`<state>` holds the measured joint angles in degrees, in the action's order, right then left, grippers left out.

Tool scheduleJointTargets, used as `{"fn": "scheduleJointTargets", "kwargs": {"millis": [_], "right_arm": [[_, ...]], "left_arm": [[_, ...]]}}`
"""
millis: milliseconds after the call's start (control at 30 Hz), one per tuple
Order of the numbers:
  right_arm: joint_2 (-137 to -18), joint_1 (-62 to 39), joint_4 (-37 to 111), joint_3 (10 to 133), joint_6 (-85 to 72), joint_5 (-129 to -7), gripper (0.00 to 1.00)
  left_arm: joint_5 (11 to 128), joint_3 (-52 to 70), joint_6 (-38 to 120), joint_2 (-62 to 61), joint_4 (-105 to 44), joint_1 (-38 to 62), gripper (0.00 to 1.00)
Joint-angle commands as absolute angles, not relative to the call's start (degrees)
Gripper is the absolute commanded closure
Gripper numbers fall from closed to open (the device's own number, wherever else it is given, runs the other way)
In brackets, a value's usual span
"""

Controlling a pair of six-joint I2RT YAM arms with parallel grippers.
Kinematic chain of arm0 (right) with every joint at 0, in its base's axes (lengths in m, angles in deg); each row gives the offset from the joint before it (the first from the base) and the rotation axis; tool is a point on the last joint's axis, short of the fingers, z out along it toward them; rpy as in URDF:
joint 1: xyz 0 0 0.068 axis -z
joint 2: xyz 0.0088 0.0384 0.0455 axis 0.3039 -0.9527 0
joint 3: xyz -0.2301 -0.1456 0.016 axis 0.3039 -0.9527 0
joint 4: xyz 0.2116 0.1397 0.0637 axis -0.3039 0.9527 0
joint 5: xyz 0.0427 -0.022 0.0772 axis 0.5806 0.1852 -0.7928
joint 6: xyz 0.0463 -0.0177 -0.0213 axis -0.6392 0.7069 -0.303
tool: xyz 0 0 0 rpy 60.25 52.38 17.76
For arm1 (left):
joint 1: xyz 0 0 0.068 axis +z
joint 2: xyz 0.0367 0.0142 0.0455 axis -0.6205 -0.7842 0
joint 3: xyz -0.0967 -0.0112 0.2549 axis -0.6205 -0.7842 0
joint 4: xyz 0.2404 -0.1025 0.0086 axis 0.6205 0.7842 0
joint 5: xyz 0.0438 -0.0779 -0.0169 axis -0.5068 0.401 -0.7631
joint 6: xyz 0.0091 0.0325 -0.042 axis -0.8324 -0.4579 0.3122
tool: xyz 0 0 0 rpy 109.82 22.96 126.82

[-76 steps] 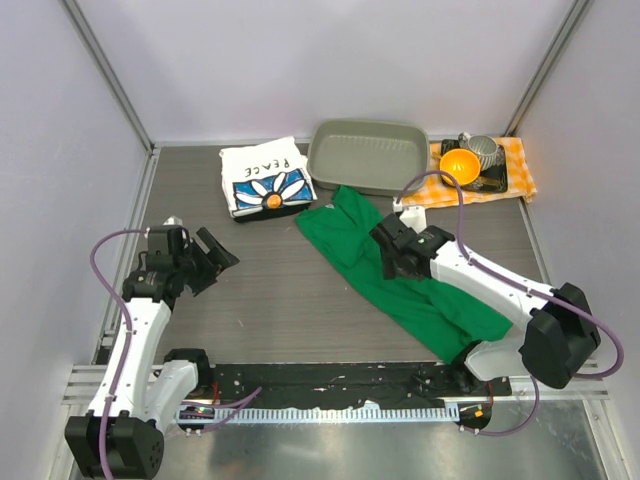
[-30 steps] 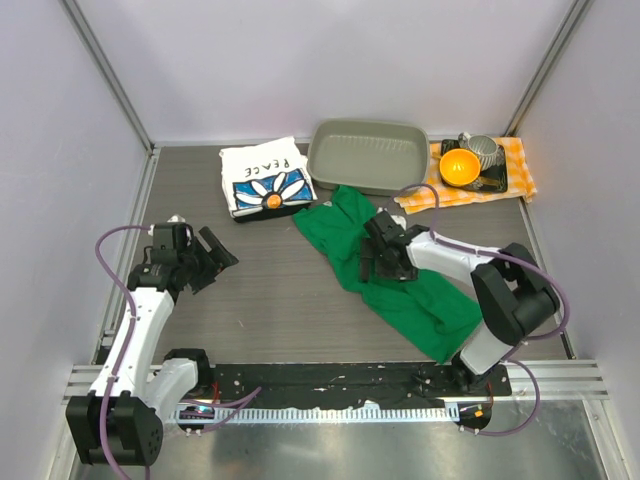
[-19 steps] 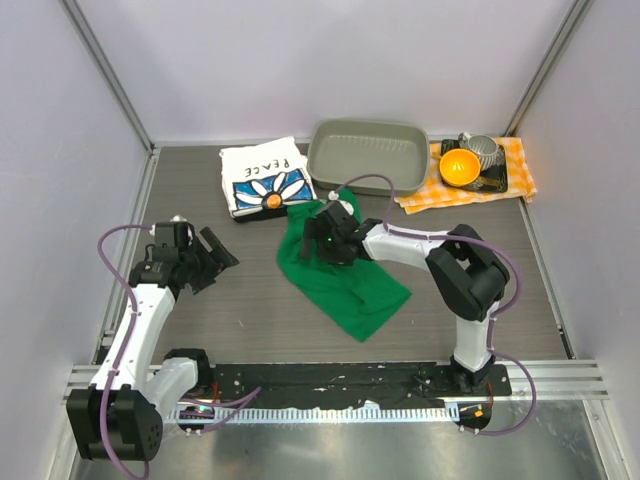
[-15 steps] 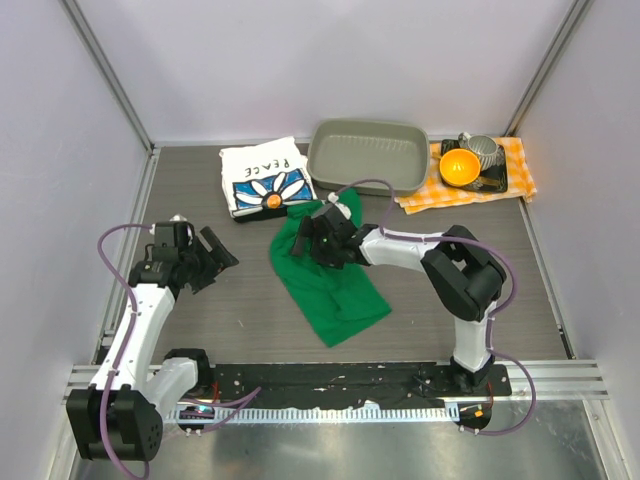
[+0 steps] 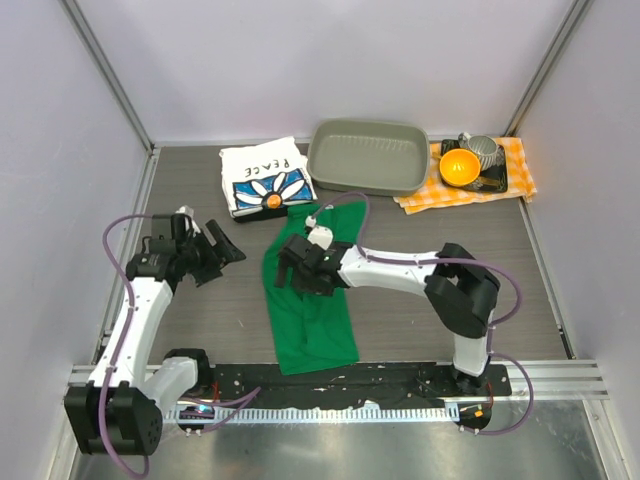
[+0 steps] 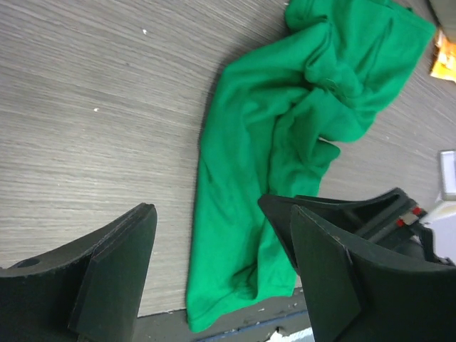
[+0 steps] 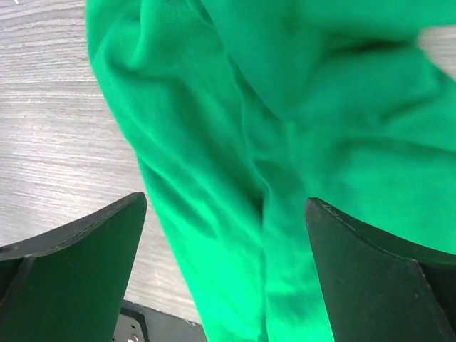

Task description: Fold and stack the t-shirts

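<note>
The robot's left gripper will next grab the green t-shirt's near corner (image 5: 284, 369) (image 6: 194, 324) by the black rail, on the side closer to that left gripper.
The green t-shirt (image 5: 310, 325) lies crumpled in a long strip from mid-table to the near edge. My right gripper (image 5: 292, 272) hovers low over its upper part, stretched far to the left. In the right wrist view its jaws (image 7: 228, 271) stand open, wide apart over the green cloth (image 7: 285, 107), gripping nothing. My left gripper (image 5: 224, 248) is open, left of the shirt and apart from it. The left wrist view looks across bare table at the green t-shirt (image 6: 271, 142) between open fingers (image 6: 114, 271). The white "PEACE" t-shirt (image 5: 262, 178) lies folded at the back left.
A grey tray (image 5: 365, 182) stands at the back centre, just beyond the green shirt. An orange-and-white checked cloth (image 5: 515, 182) at the back right carries an orange bowl (image 5: 459, 166) and a metal cup (image 5: 484, 152). A black rail (image 5: 400, 378) runs along the near edge.
My right gripper has swept left across the table, and the green t-shirt has moved with it from the right side to the middle. The left arm has barely shifted.
</note>
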<state>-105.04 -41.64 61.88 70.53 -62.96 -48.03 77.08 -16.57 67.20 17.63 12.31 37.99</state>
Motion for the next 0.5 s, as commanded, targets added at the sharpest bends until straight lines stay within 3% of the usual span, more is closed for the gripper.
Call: {"fn": "scheduleJointTargets", "kwargs": {"millis": [0,233,467], "right_arm": [[-93.15,-43.65,74.28,73.80,-61.27,-33.49,0.00],[-75.94,-45.33,77.10,57.21,-55.37,-26.88,0.00],[-53.88,-45.85,64.56,30.66,-58.00,-36.88,0.02]], "left_arm": [[82.55,-16.50,66.11,24.50,15.04,38.18,0.20],[87.92,-26.51,72.18,33.74,15.48,35.37,0.23],[83.70,-33.27,82.63,34.55,12.07,20.54,0.26]]}}
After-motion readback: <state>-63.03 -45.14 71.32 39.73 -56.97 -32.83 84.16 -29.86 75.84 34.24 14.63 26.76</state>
